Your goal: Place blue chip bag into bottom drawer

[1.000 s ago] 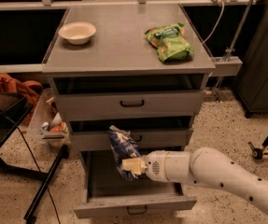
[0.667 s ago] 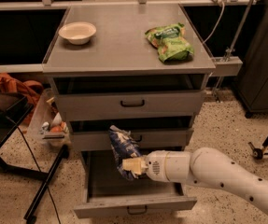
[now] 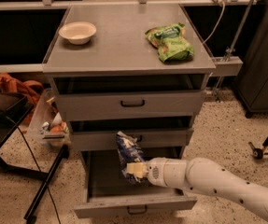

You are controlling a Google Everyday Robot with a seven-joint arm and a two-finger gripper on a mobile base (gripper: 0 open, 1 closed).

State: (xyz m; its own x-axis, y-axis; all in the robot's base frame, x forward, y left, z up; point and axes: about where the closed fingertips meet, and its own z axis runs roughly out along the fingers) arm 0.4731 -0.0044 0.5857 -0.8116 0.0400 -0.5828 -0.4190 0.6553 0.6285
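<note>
Next, I release the blue chip bag, now hanging above the open drawer, from my gripper onto the middle of the bottom drawer's inside (image 3: pixel 126 178), just behind the front handle of that drawer.
The blue chip bag (image 3: pixel 126 155), dark navy with white print, hangs upright above the open bottom drawer (image 3: pixel 133 204), in front of the middle drawer's face. My gripper (image 3: pixel 134 170) is shut on the bag's lower part, its pale fingertips pressed against it. My white arm (image 3: pixel 217 181) reaches in from the lower right. The bottom drawer is pulled out, with a small dark handle on its front, and its inside looks bare.
The grey cabinet top (image 3: pixel 124 45) holds a white bowl (image 3: pixel 77 31) at the back left and a bright green chip bag (image 3: pixel 171 42) at the back right. A black stand (image 3: pixel 45 185) and a bin of clutter (image 3: pixel 52 125) stand to the left. A dark cabinet (image 3: pixel 264 55) stands at right.
</note>
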